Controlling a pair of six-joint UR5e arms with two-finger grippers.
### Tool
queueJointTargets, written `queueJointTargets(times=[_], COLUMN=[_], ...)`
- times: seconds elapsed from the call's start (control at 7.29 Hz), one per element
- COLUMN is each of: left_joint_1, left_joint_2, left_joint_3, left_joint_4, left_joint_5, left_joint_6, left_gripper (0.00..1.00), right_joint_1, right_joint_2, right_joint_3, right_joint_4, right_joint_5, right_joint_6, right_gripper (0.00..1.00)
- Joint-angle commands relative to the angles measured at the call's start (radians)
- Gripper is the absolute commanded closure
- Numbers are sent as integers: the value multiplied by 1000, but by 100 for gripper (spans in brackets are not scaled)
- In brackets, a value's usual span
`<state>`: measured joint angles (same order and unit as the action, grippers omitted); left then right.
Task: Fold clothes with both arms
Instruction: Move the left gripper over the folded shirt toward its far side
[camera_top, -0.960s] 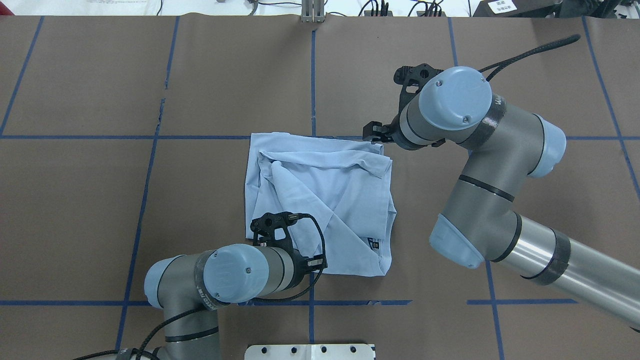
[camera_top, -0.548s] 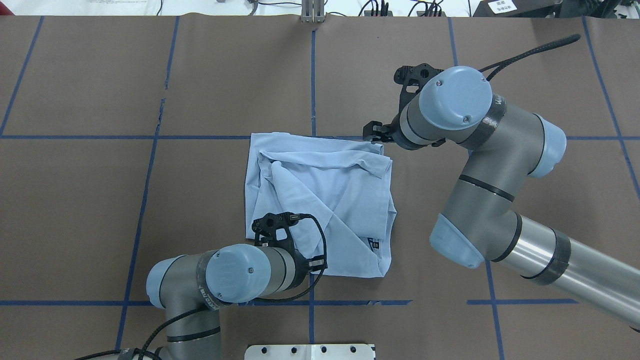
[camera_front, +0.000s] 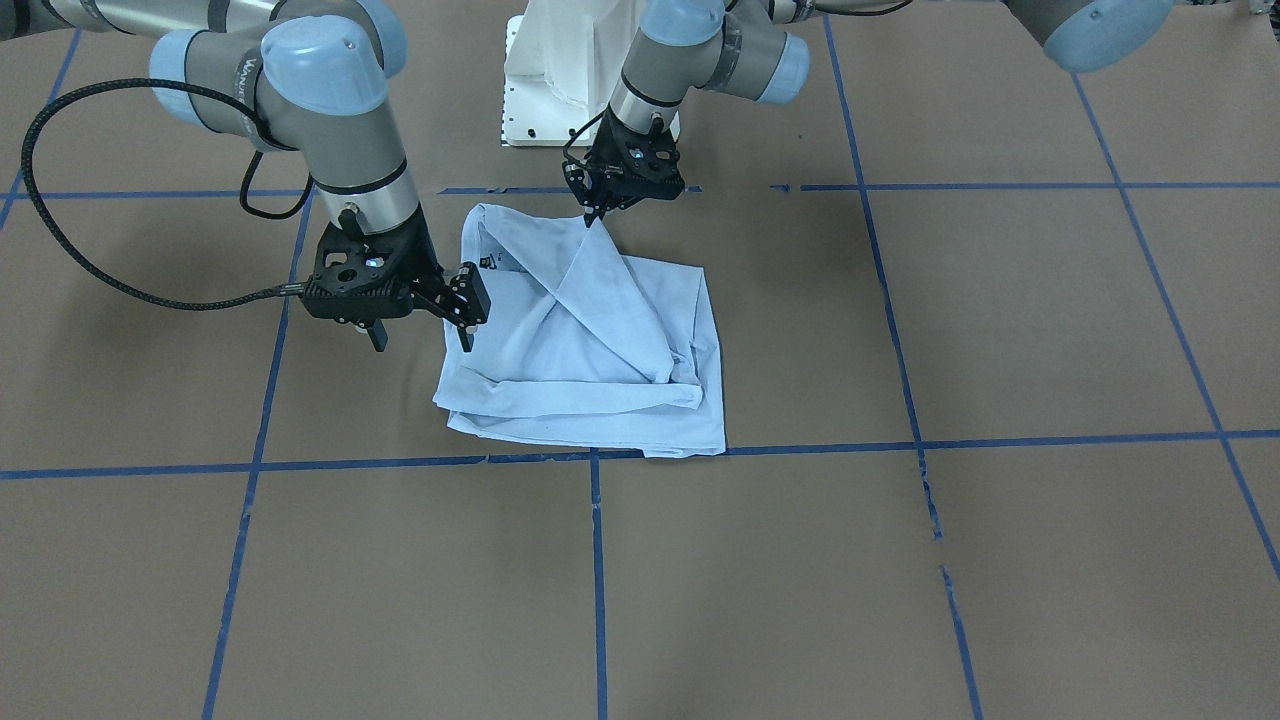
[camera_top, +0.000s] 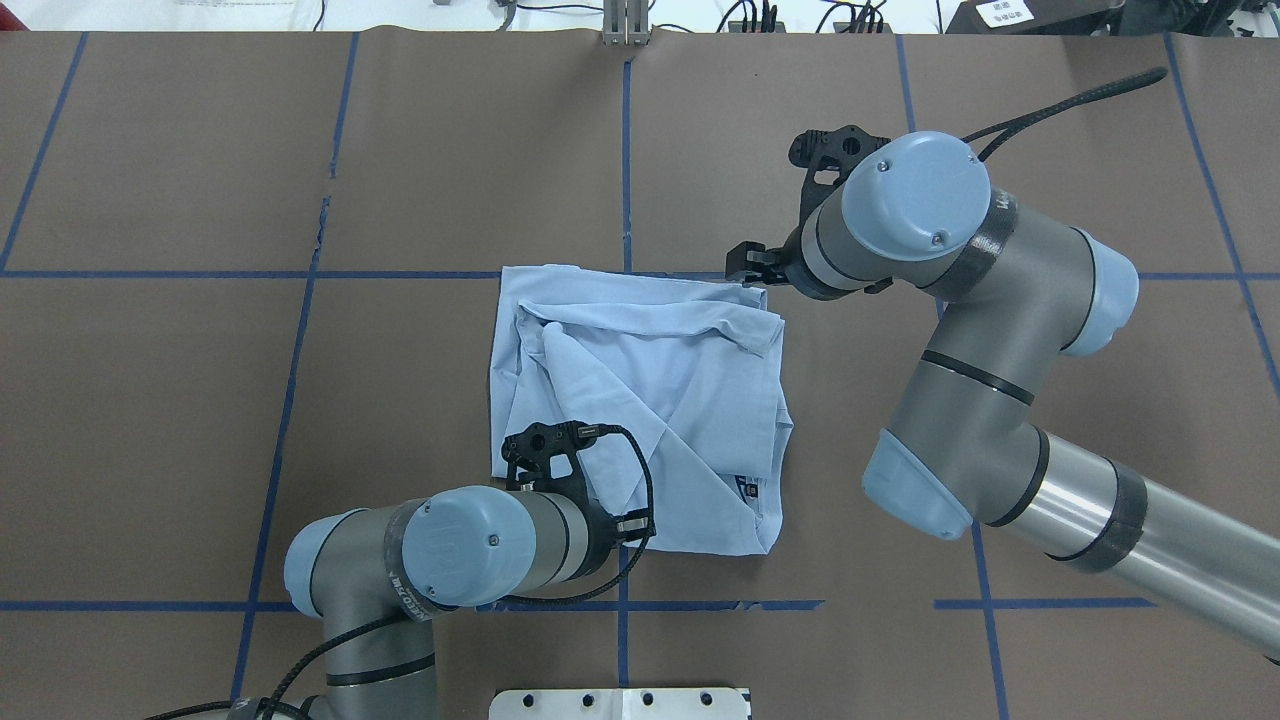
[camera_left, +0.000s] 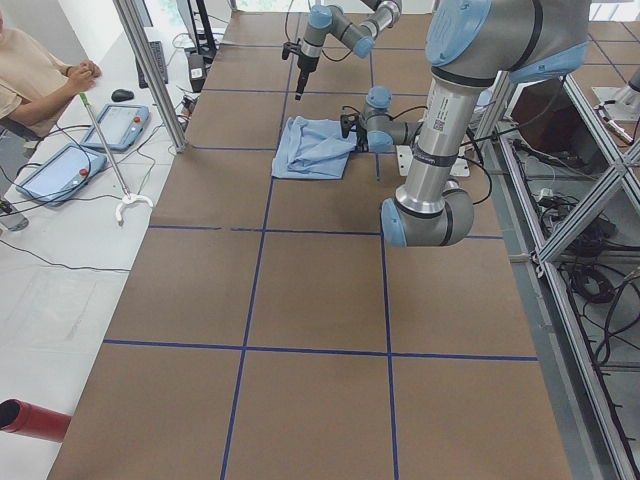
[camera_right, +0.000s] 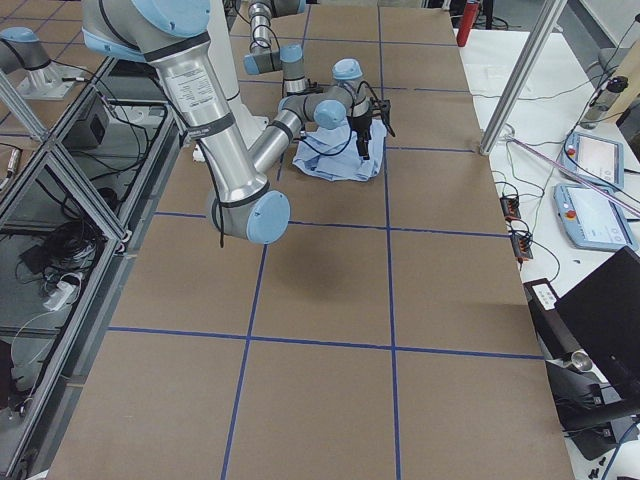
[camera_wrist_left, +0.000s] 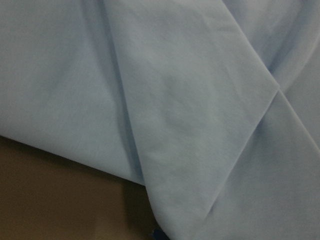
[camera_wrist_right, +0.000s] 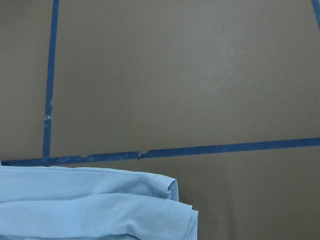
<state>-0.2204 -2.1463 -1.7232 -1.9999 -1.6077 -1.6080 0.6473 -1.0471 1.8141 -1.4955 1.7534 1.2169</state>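
Note:
Next, my left gripper releases the raised fold on the T-shirt's far edge (camera_front: 513, 440) next to the blue tape, toward my right gripper.
The light blue T-shirt (camera_top: 640, 400) lies roughly folded into a square at the table's middle, and its dark neck label (camera_top: 748, 488) shows at its near right corner. In the front view, my left gripper (camera_front: 590, 218) points down with its tips shut on a raised fold of the T-shirt (camera_front: 590, 340). The left wrist view is filled with cloth (camera_wrist_left: 175, 100). My right gripper (camera_front: 425, 328) hangs open at the shirt's far right corner, with one of its fingers (camera_top: 748, 264) at the hem. The right wrist view shows that corner (camera_wrist_right: 90, 205) and bare table.
Blue tape lines (camera_top: 625, 150) divide the brown table cover into a grid. The white pedestal base (camera_front: 560, 70) stands at the robot's edge. A black cable (camera_front: 100, 250) loops from the right wrist. An operator (camera_left: 30, 70) sits beyond the far edge with tablets.
Both arms' elbows have shifted very slightly. The grippers and the T-shirt have stayed where they were.

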Motion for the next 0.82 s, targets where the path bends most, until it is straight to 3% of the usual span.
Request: queueJointTargets(times=[0.0, 0.41, 0.69], left_joint_1=[-32, -147, -203], left_joint_2=[-38, -125, -271], left_joint_3=[-26, 46, 219], left_joint_4=[39, 67, 61], left_joint_5=[0, -6, -8], left_joint_6=[2, 46, 46], left_gripper=[100, 100, 100], right_joint_1=[5, 72, 83], right_joint_2=[-4, -27, -28], right_joint_3=[2, 2, 2], right_joint_4=[0, 0, 0], right_joint_5=[1, 47, 55], right_joint_6=[0, -89, -92], right_gripper=[0, 0, 0])
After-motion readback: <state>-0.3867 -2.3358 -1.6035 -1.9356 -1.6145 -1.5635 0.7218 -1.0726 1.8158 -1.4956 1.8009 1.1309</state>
